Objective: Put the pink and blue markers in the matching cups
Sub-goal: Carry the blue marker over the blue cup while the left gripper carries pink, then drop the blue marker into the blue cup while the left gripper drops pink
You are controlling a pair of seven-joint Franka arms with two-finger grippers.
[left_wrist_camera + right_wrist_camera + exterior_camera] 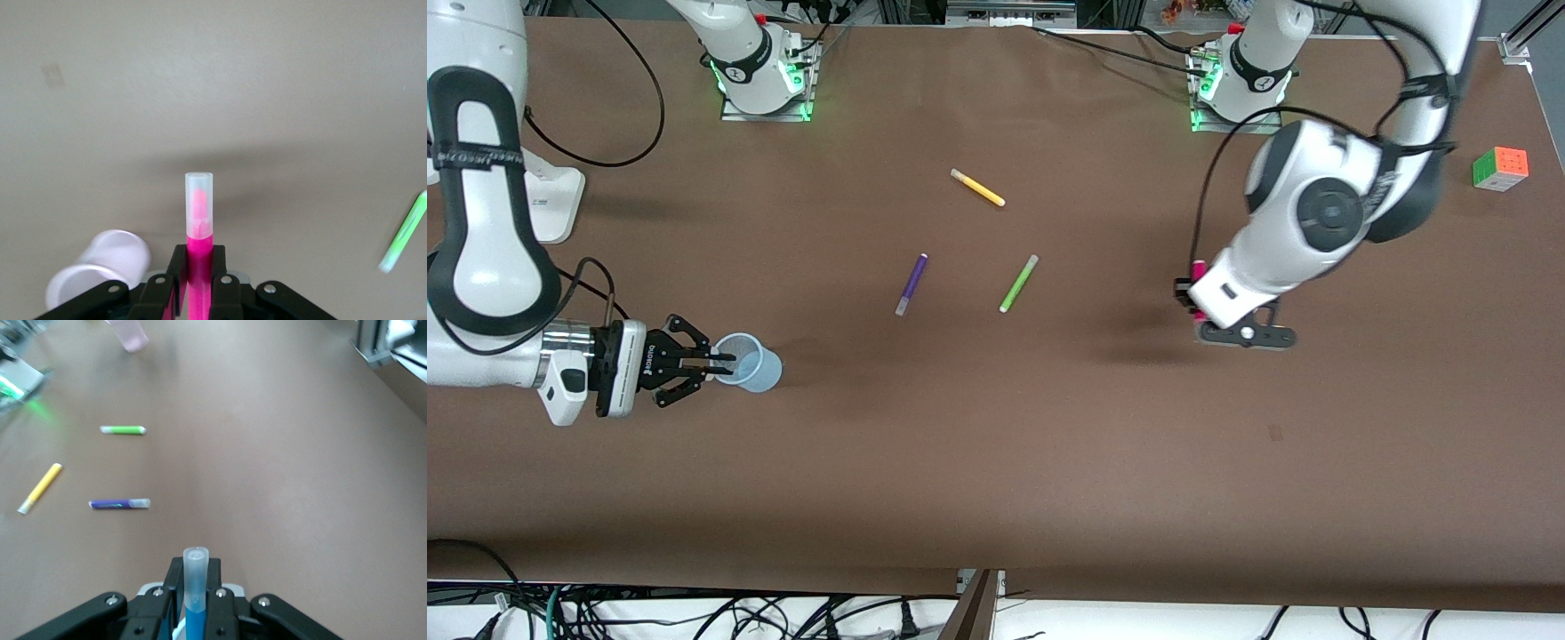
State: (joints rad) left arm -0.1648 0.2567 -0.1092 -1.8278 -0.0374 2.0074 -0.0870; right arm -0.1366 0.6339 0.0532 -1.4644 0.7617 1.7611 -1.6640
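Observation:
The robot's left gripper needs to release the pink marker inside the pale pink cup (1253, 286) (92, 275) that stands beside that gripper.
My right gripper (716, 360) reaches in level from the right arm's end of the table and is shut on the blue marker (195, 607). The marker's pale cap points away from the pale blue cup (754, 364), whose rim lies right at the fingertips. My left gripper (1197, 307) hangs over the table toward the left arm's end and is shut on the pink marker (199, 233), its pale cap past the fingertips. The pale pink cup (100, 267) stands just beside that gripper. It is hidden under the arm in the front view and shows small in the right wrist view (130, 333).
A yellow marker (978, 188), a purple marker (911, 284) and a green marker (1019, 283) lie mid-table between the arms. A colour cube (1500, 168) sits near the table edge at the left arm's end.

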